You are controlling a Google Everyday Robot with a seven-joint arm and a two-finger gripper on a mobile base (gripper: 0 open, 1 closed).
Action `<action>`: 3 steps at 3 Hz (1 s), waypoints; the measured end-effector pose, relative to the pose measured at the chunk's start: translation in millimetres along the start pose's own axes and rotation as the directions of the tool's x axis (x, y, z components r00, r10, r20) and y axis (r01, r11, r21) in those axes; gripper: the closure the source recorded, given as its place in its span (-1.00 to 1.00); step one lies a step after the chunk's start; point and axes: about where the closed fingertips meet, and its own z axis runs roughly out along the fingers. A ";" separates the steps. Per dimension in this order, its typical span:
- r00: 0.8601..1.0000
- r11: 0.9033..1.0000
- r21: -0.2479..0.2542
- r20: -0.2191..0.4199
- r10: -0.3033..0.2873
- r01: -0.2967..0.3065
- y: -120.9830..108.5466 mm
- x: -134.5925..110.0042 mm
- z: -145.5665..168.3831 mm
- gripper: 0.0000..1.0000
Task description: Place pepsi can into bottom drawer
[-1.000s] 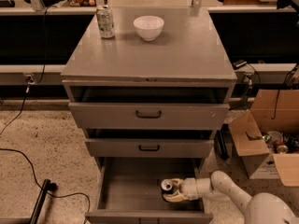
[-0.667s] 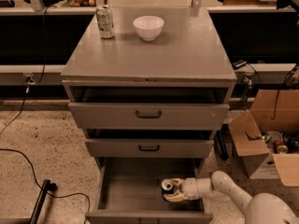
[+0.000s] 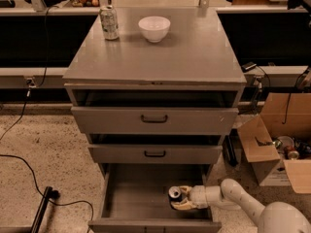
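Next, I release the pepsi can on the bottom drawer's inside (image 3: 182, 200), setting it toward the side that is nearest to the cardboard box.
The bottom drawer (image 3: 131, 193) of the grey cabinet is pulled out, showing its plain grey floor. Inside it, toward the right, the pepsi can (image 3: 174, 195) stands upright with its silver top facing up. My gripper (image 3: 178, 197) reaches in from the right, over the drawer's right side, and its pale fingers (image 3: 181, 205) close on the can from both sides. The white arm (image 3: 243, 205) runs off to the lower right.
A silver-and-green can (image 3: 109, 22) and a white bowl (image 3: 154, 28) stand on the cabinet top (image 3: 194, 52). The two upper drawers (image 3: 154, 119) are slightly open. An open cardboard box (image 3: 274, 149) sits on the floor at right; a black cable (image 3: 29, 164) lies at left.
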 end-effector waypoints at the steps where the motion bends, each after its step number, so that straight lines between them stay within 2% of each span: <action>1: 1.000 1.000 0.001 -0.002 0.001 -0.001 -0.2 0.5 -0.3 1.00; 2: 0.999 1.000 0.010 -0.031 0.016 -0.016 -5.7 8.8 -2.6 1.00; 3: 0.998 0.998 0.049 -0.041 0.048 -0.046 -15.9 20.8 -13.8 1.00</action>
